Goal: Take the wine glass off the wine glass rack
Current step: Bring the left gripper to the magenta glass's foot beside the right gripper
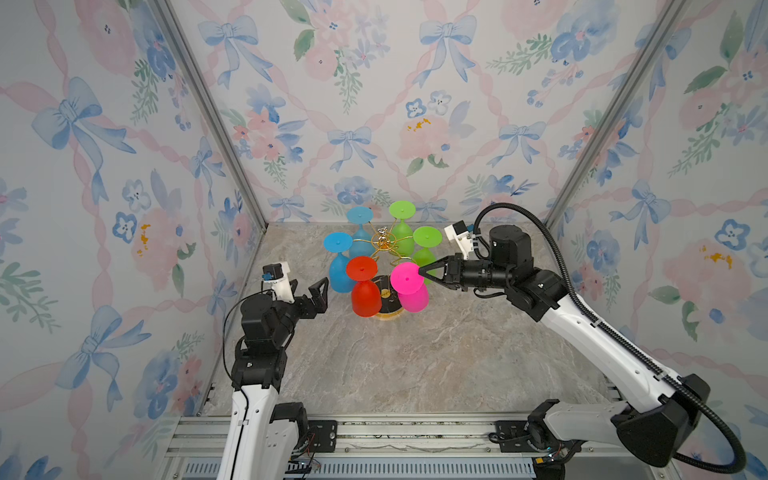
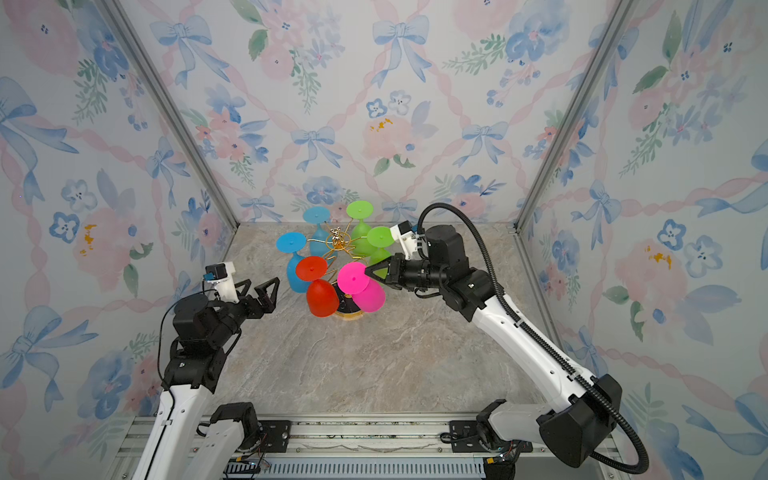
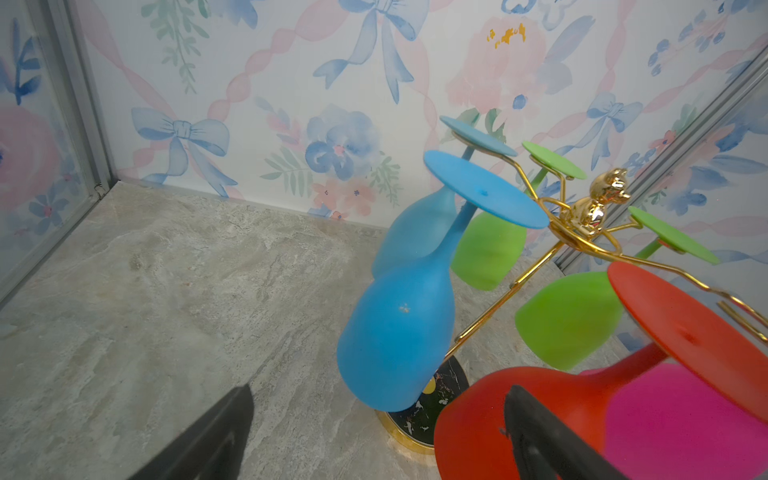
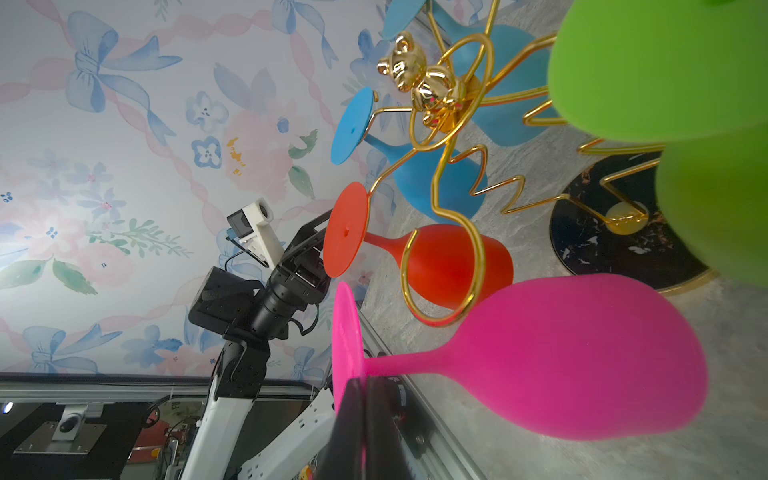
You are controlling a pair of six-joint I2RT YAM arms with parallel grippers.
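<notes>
I should close my left gripper on the foot's rim [image 1: 393,281] of the pink wine glass, on the side across from my right gripper.
The gold wire wine glass rack [image 1: 384,241] stands on its round black base [image 3: 419,411] at the back of the table. A pink wine glass [image 1: 413,299] hangs upside down at the rack's front right. My right gripper [image 4: 365,384] is shut on the rim of its foot [image 1: 407,277]. In the right wrist view its stem [image 4: 399,361] lies outside the empty gold loop [image 4: 440,270] beside it. My left gripper [image 1: 309,291] is open, left of the red glass [image 1: 365,297], with nothing between its fingers [image 3: 540,440].
Two blue glasses [image 1: 340,270] and two green glasses [image 1: 402,232] hang upside down on the other arms. A gold bear figure [image 3: 598,203] tops the post. Papered walls close in the marble table [image 1: 415,365] at the back and both sides.
</notes>
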